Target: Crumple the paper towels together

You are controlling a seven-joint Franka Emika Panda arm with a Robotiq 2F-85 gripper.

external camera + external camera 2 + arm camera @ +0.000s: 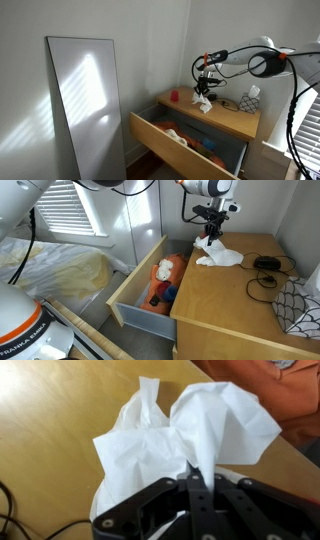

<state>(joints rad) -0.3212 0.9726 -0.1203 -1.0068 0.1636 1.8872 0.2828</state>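
Note:
The paper towels lie spread below and my gripper holds only a raised fold, so next I put the fold down and grab the paper towel heap's middle (224, 257).
The paper towels (218, 256) are a white rumpled heap on the wooden dresser top (240, 305). They also show in the wrist view (185, 430) and in an exterior view (203, 102). My gripper (192, 472) is shut on a raised fold of the paper towels, with the fingers pinched together. In both exterior views the gripper (211, 237) (205, 88) hangs over the heap and lifts part of it, while the rest lies on the wood.
A small red object (174, 96) sits at one end of the dresser top and a tissue box (250, 100) at the other. A black cable (266, 268) lies beside the towels. The open drawer (150, 298) holds orange and blue items. A white board (85, 100) leans on the wall.

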